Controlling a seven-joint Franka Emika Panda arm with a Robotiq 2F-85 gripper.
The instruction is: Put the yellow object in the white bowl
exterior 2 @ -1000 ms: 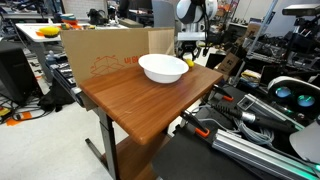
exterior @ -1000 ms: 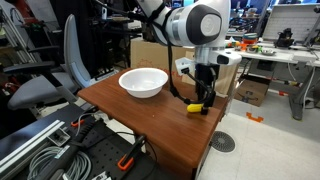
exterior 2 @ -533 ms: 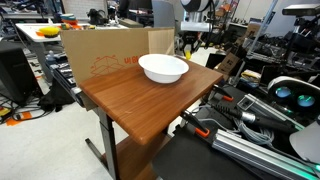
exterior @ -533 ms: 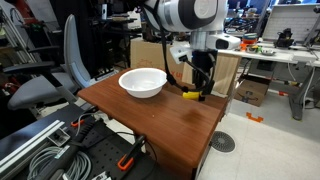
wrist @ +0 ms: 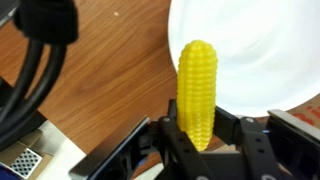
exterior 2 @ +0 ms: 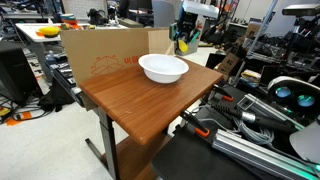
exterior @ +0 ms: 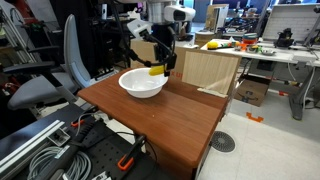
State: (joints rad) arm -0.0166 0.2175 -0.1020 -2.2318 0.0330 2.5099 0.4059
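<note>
Next, my gripper releases the yellow object on the bottom of the white bowl (exterior: 141,86) (wrist: 257,27), near the middle of the bowl.
My gripper (wrist: 198,128) is shut on the yellow object (wrist: 197,90), a small bright-yellow ear of corn with rows of kernels. In the wrist view it sticks out from between the fingers over the edge of the white bowl (wrist: 260,50). In both exterior views the gripper (exterior: 160,68) (exterior 2: 183,42) holds the corn (exterior: 156,71) in the air above the far rim of the wide white bowl (exterior: 135,86) (exterior 2: 162,68), which stands on the wooden table (exterior: 170,115).
A cardboard box (exterior 2: 100,55) stands along one side of the table, and another (exterior: 205,68) behind it. An office chair (exterior: 55,75), floor cables (exterior: 40,150) and cluttered desks (exterior: 270,50) surround the table.
The gripper has lifted the corn from low over the table's far side and carried it through the air to above the bowl's rim.
</note>
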